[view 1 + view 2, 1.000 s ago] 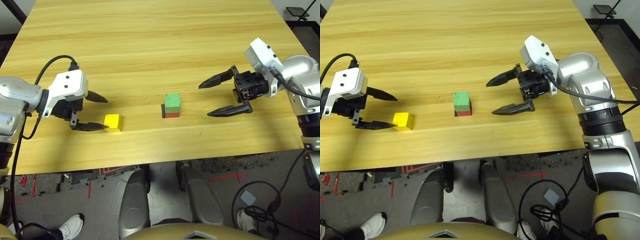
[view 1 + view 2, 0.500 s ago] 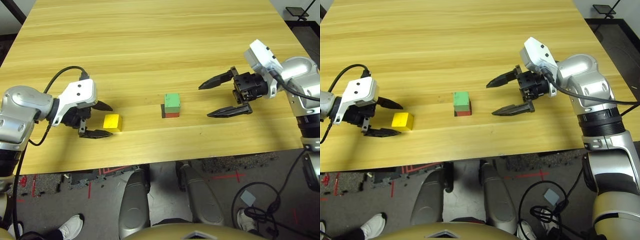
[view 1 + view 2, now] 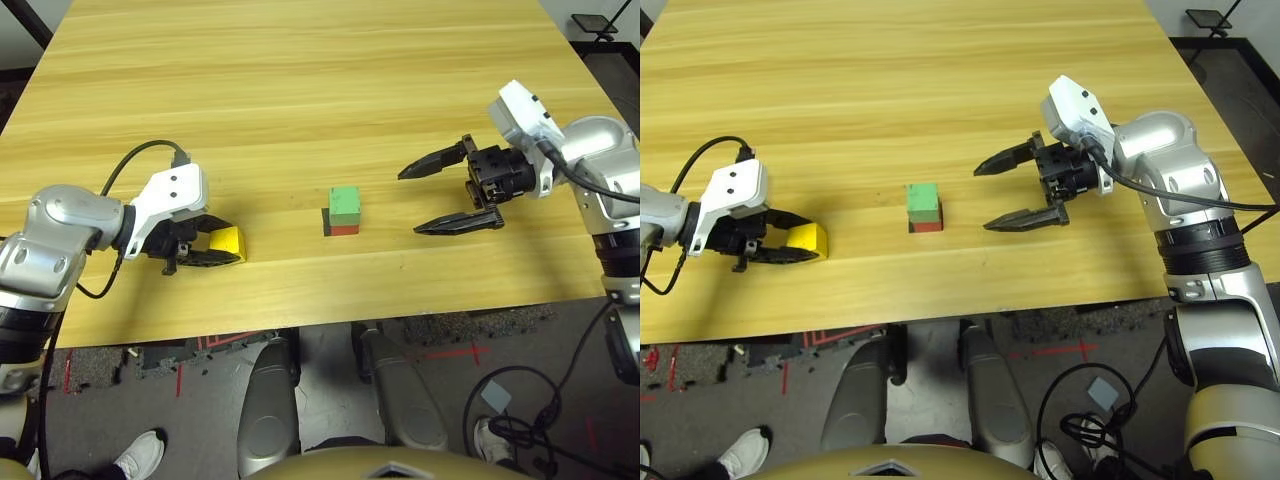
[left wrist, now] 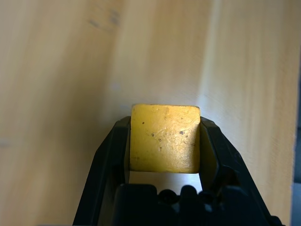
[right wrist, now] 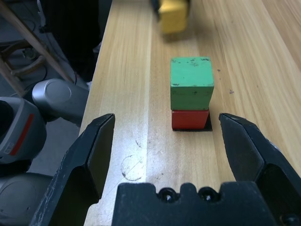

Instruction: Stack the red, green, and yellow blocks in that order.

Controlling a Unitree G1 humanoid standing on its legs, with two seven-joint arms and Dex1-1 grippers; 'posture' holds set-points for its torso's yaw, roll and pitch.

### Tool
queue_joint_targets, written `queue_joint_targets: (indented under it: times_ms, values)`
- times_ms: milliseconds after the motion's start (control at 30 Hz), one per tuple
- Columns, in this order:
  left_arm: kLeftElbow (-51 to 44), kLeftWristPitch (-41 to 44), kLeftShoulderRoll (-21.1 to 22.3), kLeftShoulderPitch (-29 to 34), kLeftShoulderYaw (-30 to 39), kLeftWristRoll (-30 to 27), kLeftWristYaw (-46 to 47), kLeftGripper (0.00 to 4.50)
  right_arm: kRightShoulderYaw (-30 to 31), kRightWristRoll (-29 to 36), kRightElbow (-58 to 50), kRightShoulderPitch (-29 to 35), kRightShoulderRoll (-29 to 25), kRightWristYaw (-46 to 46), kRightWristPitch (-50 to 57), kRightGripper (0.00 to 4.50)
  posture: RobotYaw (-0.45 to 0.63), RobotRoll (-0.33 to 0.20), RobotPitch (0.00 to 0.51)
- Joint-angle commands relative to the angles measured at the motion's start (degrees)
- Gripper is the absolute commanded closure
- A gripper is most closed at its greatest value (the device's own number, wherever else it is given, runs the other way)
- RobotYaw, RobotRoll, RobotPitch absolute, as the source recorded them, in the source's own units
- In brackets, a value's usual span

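My left gripper is going to put the yellow block down flat on top of the green block point(image 3: 346, 189), capping the stack.
The green block point(image 3: 345, 203) sits on top of the red block point(image 3: 343, 230) near the middle of the table; the pair rests on a flat black patch point(image 3: 326, 222). To their left, the yellow block point(image 3: 230, 240) lies on the table between the fingers of my left gripper point(image 3: 232, 243). In the left wrist view both fingers press against the sides of the yellow block point(image 4: 164, 139). My right gripper point(image 3: 409, 202) hangs open to the right of the stack, a short gap away, and it faces the green block point(image 5: 191, 82) and the red block point(image 5: 190, 119).
The wooden table point(image 3: 300, 80) stretches bare behind the blocks. Its front edge point(image 3: 300, 325) runs close below the yellow block and my left gripper. A black cable point(image 3: 130, 165) loops over my left wrist.
My left gripper has slid right until its fingers reach around the yellow block, and the fingers have drawn in against it. The right gripper and the green-on-red stack stay put.
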Motion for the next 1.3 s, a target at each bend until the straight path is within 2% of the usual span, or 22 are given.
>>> queue_joint_targets:
  times_ms: [33, 167, 300, 533, 867, 1300]
  values:
    - [-1.9, 7.8, -0.2, -12.7, -3.9, -1.1, -3.0, 2.45, 0.0, -0.7, 0.4, 1.0, -0.5, 0.5, -1.0, 0.00, -0.05, -0.095, 0.271]
    - [-0.6, 15.5, -5.6, -26.9, -10.1, -0.6, -3.5, 2.45, 0.2, -0.9, 0.3, 2.2, 0.1, 0.2, -1.5, 0.00, -0.05, -0.071, 0.267]
    - [-1.8, 20.8, -10.5, -31.7, -14.5, -0.8, -2.6, 2.45, 0.4, -1.1, 0.0, 3.2, 0.5, -0.1, -1.7, 0.00, -0.05, -0.058, 0.265]
    - [-2.4, 23.3, -14.9, -32.6, -18.2, -0.1, -0.3, 2.45, 0.1, -1.5, -0.1, 3.8, 1.0, -0.5, -2.4, 0.00, -0.07, -0.051, 0.253]
    - [-2.0, 28.4, -18.7, -34.0, -19.9, -0.5, 3.7, 2.45, -0.4, -1.2, -1.2, 4.8, 0.3, -1.3, -1.8, 0.00, -0.09, -0.047, 0.263]
    - [-2.3, 30.9, -20.9, -35.6, -21.6, -1.5, 5.5, 2.45, -0.4, -1.0, -1.9, 5.5, 0.5, -2.4, -1.4, 0.00, -0.10, -0.036, 0.274]
